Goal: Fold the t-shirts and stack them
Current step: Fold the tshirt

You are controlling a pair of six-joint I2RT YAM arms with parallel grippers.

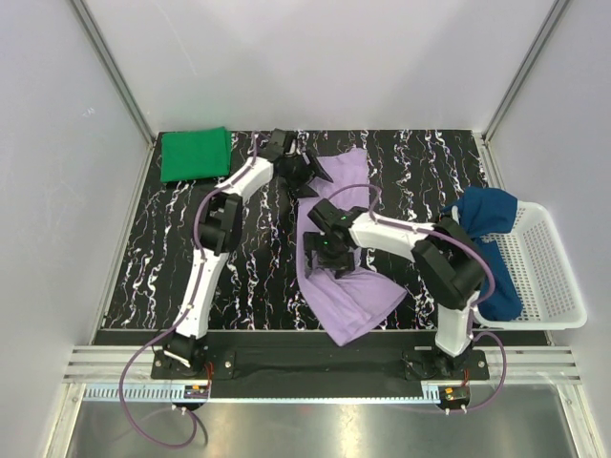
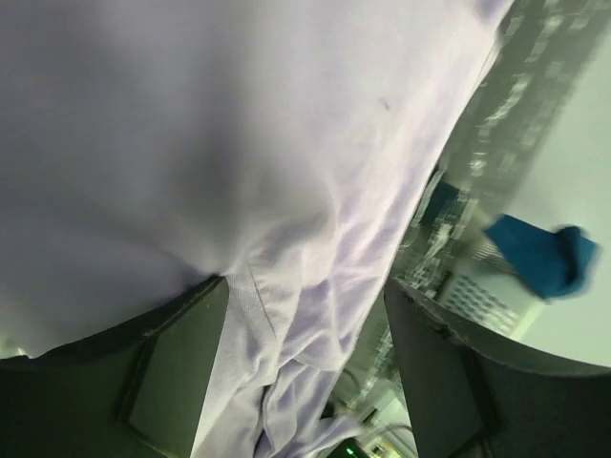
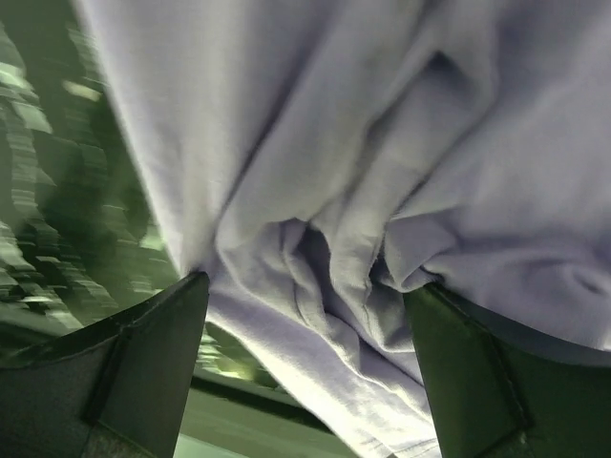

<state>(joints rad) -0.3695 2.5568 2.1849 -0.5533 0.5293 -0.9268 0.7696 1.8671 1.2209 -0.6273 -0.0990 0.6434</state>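
Note:
The robot's right gripper needs to next move to the lavender t-shirt's near-end corner (image 1: 402, 293), the one toward the white mesh basket, and close there.
The lavender t-shirt (image 1: 358, 286) lies spread out, partly rumpled, in the middle of the table. My left gripper (image 1: 313, 175) is at its far left corner. In the left wrist view its jaws stand apart (image 2: 305, 286) with lavender cloth (image 2: 239, 124) lying loose between them. My right gripper (image 1: 320, 253) is over the shirt's left edge, open (image 3: 307, 284), with bunched lavender folds (image 3: 334, 143) between its fingers. The bright green t-shirt (image 1: 196, 153) lies folded at the back left. The dark blue t-shirt (image 1: 492, 229) hangs crumpled over the basket's far-left rim.
A white mesh basket (image 1: 549, 277) stands at the right edge of the black marbled table (image 1: 258, 277). White walls close in the back and both sides. The arms' bases sit on a rail at the near edge.

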